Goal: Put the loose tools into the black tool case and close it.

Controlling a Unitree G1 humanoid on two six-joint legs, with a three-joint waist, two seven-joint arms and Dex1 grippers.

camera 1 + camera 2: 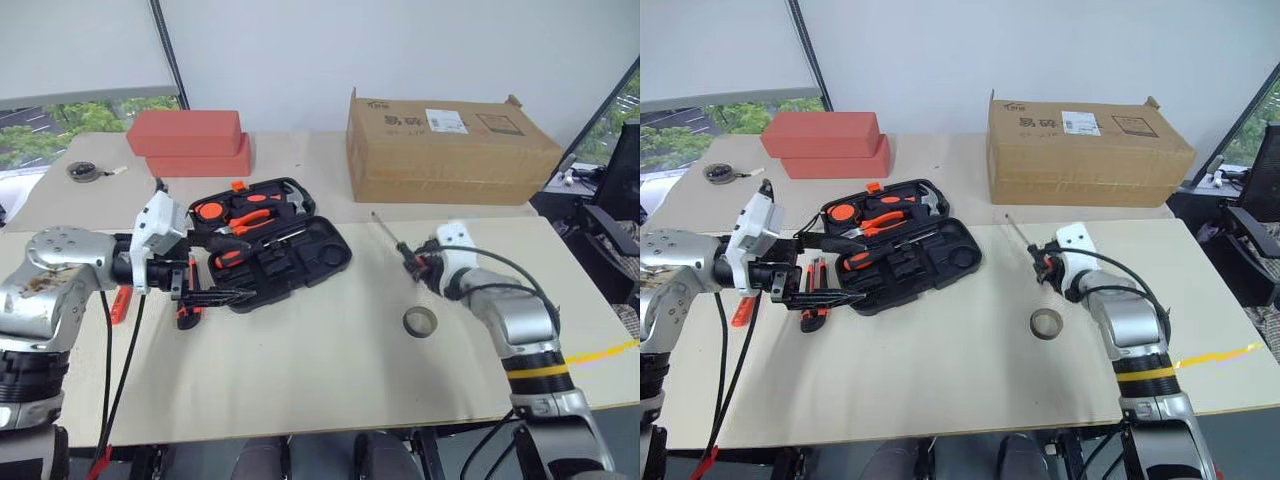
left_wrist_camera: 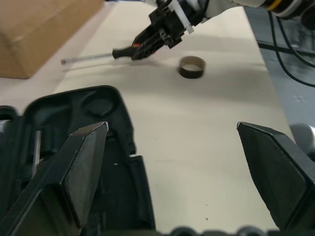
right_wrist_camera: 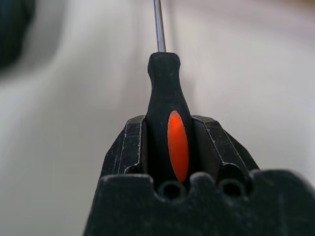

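Observation:
I should use my right gripper to set the screwdriver down in the black tool case's near half (image 1: 293, 239), along the hinge.
The black tool case (image 1: 300, 255) lies open at the table's centre-left, with orange-handled tools in its far half. My left gripper (image 1: 250, 270) hovers open over the case's near-left corner, its fingers (image 2: 81, 172) wide apart with nothing between them. Beside that corner lie a slim orange screwdriver (image 1: 120, 303) and an orange-black tool (image 1: 186, 312). To the right, my right gripper (image 1: 412, 262) is shut on the black-and-orange handle of a screwdriver (image 3: 170, 132), its metal shaft (image 1: 382, 226) pointing toward the back. A brownish tape roll (image 1: 420, 321) sits on the table just in front of that gripper.
Two stacked red boxes (image 1: 190, 140) stand at the back left, with a round dark tape measure (image 1: 83, 171) to their left. A large cardboard box (image 1: 450, 150) stands at the back right. Black cables hang from my left arm near the table's front edge.

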